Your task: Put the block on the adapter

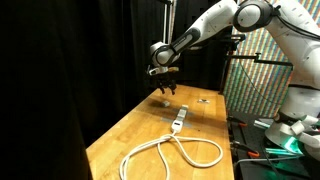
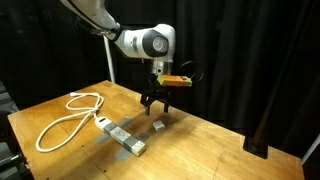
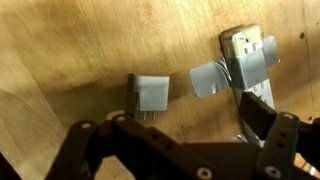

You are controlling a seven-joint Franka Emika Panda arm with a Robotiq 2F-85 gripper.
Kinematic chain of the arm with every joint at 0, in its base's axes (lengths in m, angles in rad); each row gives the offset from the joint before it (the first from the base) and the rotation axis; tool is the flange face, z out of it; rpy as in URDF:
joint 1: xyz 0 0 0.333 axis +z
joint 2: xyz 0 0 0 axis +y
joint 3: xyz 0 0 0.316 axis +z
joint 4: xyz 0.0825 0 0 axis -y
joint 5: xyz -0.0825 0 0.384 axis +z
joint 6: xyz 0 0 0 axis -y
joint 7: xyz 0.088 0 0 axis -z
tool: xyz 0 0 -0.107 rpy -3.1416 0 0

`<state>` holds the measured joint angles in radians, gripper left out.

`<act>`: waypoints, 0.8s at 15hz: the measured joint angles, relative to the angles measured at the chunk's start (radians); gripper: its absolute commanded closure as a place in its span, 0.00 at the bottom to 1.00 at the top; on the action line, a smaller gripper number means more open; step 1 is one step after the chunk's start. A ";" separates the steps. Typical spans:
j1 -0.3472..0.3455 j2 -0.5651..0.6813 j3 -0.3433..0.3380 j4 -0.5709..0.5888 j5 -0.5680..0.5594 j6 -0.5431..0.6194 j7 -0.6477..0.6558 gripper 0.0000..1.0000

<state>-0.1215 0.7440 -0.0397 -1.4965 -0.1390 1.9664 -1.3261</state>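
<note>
My gripper needs to grip the opposite sides of the pale block (image 1: 166,103) (image 3: 152,93) beside the adapter, because the block should go onto the adapter.
The block (image 3: 152,93) is a tiny pale block lying on the wooden table, also seen in both exterior views (image 1: 164,103) (image 2: 160,126). The power strip (image 2: 127,140) is a white elongated piece joined to a looped white cable (image 2: 62,118). It lies a little beside the block (image 1: 180,120). In the wrist view the power strip (image 3: 243,45) has a grey tape strip across it. My gripper (image 2: 153,101) hangs open and empty well above the block.
A small dark flat object (image 1: 203,99) lies on the table (image 1: 130,135) beyond the power strip. The cable loop (image 1: 170,152) covers the near part of the table. Black curtains stand behind; equipment stands off the table's edge.
</note>
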 measured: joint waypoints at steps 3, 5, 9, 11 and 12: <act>0.007 0.000 0.006 0.006 0.001 -0.060 0.144 0.00; 0.007 0.000 0.009 0.006 0.006 -0.074 0.237 0.00; 0.005 0.002 0.016 0.001 0.004 -0.080 0.282 0.00; 0.003 0.002 0.016 0.000 0.004 -0.080 0.282 0.00; 0.003 0.002 0.017 0.000 0.004 -0.080 0.282 0.00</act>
<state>-0.1188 0.7462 -0.0230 -1.4968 -0.1349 1.8866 -1.0443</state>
